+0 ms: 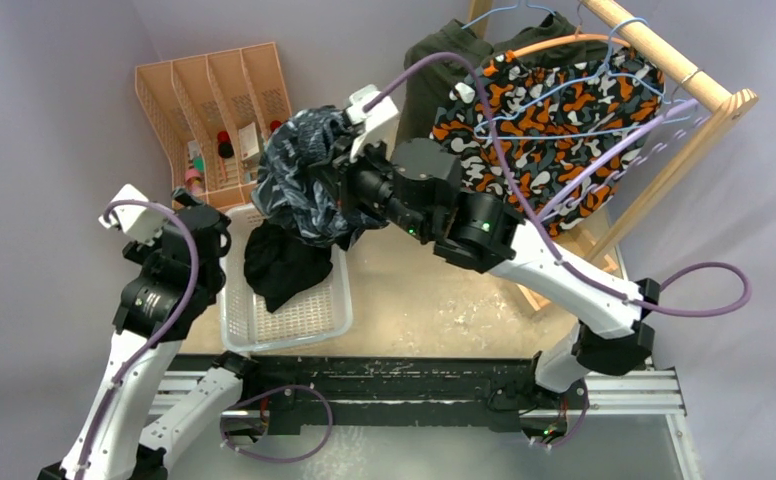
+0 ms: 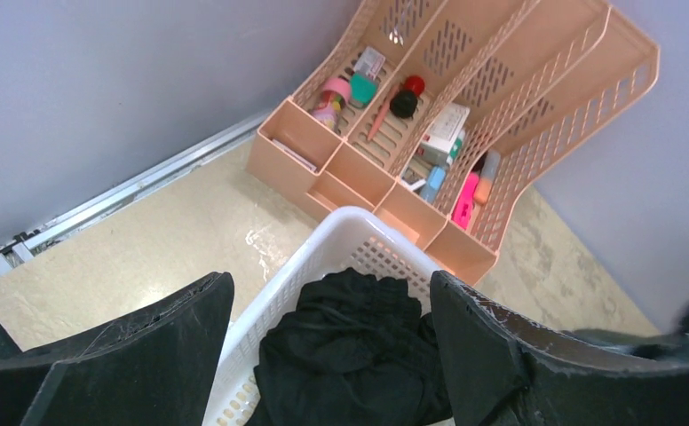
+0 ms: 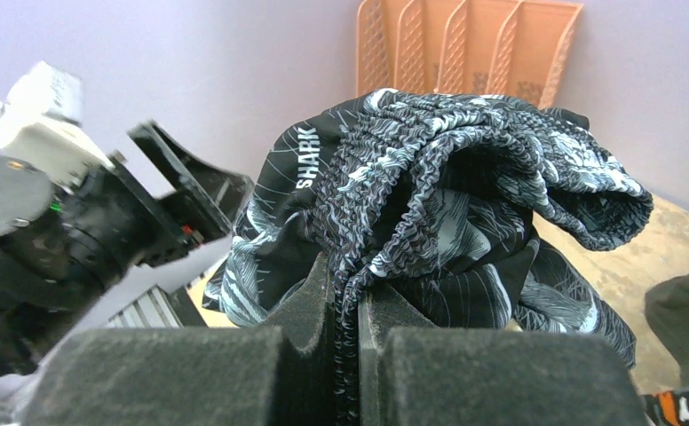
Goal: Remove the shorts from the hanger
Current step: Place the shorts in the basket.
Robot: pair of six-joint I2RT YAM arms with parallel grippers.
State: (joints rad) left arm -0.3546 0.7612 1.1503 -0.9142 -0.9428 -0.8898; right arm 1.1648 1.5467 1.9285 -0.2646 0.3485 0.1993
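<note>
The robot's right gripper will release the patterned shorts on top of the black shorts in the white basket (image 1: 289, 256).
My right gripper (image 3: 348, 275) is shut on the waistband of the dark blue-grey patterned shorts (image 3: 447, 177), which hang bunched in the air (image 1: 299, 180) above the far end of the white basket (image 1: 304, 322). Black shorts (image 1: 282, 265) lie crumpled in that basket. The orange-black-white camouflage shorts (image 1: 554, 120) hang on a hanger (image 1: 604, 62) on the wooden rail (image 1: 664, 58). Olive green shorts (image 1: 442, 70) hang behind them. My left gripper (image 2: 332, 293) is open and holds nothing, high in the air to the left of the basket (image 1: 202, 215).
A pink slotted desk organizer (image 1: 214, 105) with small items stands at the back left, touching the basket's far end (image 2: 350, 222). The wooden rack's frame (image 1: 664, 170) slopes down on the right. Purple walls close in on the left and at the back.
</note>
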